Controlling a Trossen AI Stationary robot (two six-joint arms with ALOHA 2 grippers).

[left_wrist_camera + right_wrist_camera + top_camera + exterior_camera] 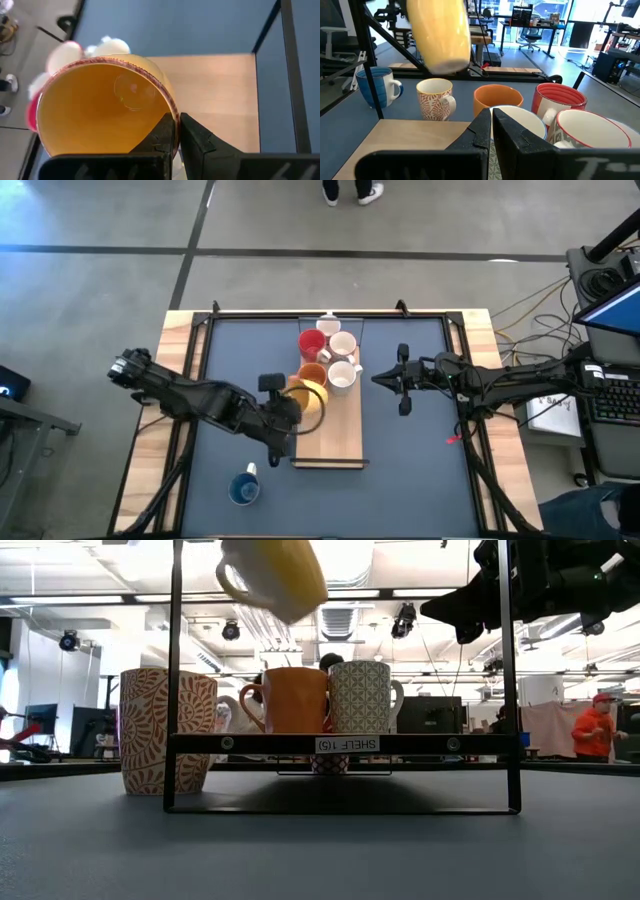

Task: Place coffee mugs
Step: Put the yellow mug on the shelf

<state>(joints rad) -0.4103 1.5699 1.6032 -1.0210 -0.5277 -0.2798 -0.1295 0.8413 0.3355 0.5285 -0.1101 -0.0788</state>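
Note:
The robot's left gripper should release the yellow mug on the bare wood just nearer than the orange mug [312, 413]. The yellow mug hangs above the board's near part.
My left gripper [177, 131] [292, 416] is shut on a yellow mug [311, 399] [277, 576] [442, 34], held in the air over the near left part of the wooden shelf board [340, 430]. On the board's far part stand a red mug [311, 342] [559, 100], an orange mug [312, 374] [293, 699] and two white or cream mugs [343, 346]; a third stands on the table behind the board. A red-patterned mug [166, 729] [435, 99] and a blue mug [243, 489] [377, 86] stand on the table. My right gripper [491, 125] [379, 379] is shut and hovers right of the mugs. My left gripper holds the yellow mug by its rim [172, 111], one finger [162, 137] inside the cup and one [200, 142] outside the wall. The mug is lifted clear of the board and tilted, with its base [447, 65] well above the other mugs.
A black metal frame [340, 744] with thin posts [505, 670] surrounds the board. The board's near half [220, 100] is bare wood. Blue table surface [420, 470] lies open on the near right. A person [600, 730] stands in the room beyond the table.

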